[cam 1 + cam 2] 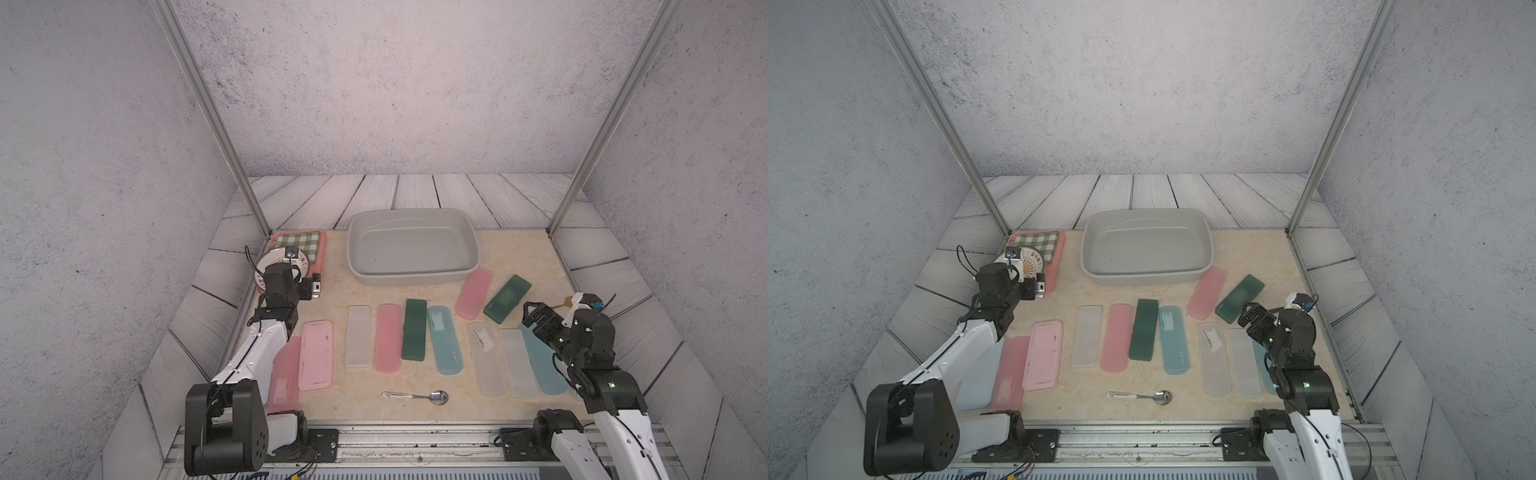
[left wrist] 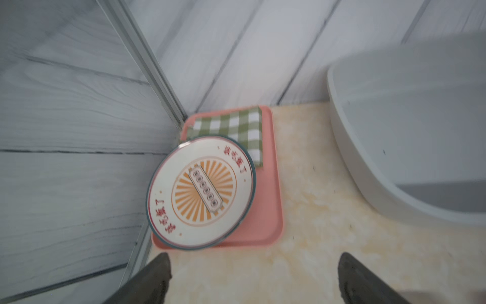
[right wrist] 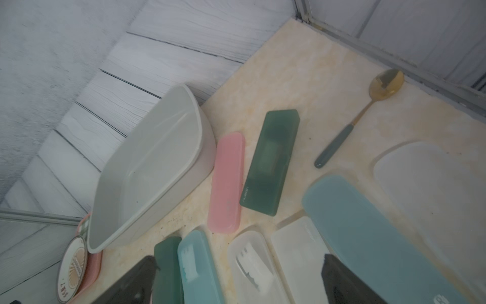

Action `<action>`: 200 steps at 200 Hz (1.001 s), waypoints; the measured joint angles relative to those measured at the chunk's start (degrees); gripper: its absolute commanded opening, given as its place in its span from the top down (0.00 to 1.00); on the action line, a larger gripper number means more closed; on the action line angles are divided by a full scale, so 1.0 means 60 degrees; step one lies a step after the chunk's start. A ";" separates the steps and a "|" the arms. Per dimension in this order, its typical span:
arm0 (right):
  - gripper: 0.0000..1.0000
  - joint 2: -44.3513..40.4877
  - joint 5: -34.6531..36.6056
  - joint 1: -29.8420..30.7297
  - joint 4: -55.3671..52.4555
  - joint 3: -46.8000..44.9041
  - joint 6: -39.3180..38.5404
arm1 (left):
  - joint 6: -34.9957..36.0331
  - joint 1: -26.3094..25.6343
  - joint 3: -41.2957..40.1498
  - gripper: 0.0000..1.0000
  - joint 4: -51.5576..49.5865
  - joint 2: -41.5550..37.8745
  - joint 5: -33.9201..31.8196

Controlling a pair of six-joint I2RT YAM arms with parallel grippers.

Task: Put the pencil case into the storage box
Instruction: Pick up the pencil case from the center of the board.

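The dark green pencil case (image 1: 505,301) (image 3: 267,167) lies between the pink pencil case and the gold spoon. Next, my right gripper closes across its middle.
The storage box (image 1: 415,277) (image 1: 1142,277), a light grey tub, stands empty at the back middle of the table. Several pencil cases lie flat in front of it: a pink one (image 1: 473,293) and a dark green one (image 1: 508,298) near its right corner, then a row of clear, pink, green and blue ones (image 1: 444,345). My left gripper (image 1: 316,286) (image 2: 253,265) is open near the front edge of the pink tray. My right gripper (image 1: 532,313) (image 3: 240,265) is open above the clear cases (image 3: 252,265) at the right, holding nothing.
A pink tray (image 2: 265,215) with a green checked cloth and a plate (image 2: 201,194) sits at the back left corner. A metal spoon (image 1: 415,396) lies near the front edge. A gold spoon (image 3: 368,113) lies by the right wall. Metal frame posts (image 1: 216,124) rise at both back corners.
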 measured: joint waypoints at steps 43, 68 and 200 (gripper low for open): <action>0.03 0.4433 0.0299 0.0000 -0.0313 0.1388 -0.0299 | 0.0845 0.0000 0.2433 0.00 -0.5220 0.0313 0.1118; 0.02 0.7719 0.0670 0.0000 -0.0321 0.3038 -0.0601 | 0.1096 0.0000 0.2852 0.00 -0.7271 0.0302 0.1683; 0.01 1.1438 0.0109 0.0015 0.1115 0.4557 -0.0576 | 0.1209 0.0000 0.2415 0.00 -0.9074 0.0219 0.2109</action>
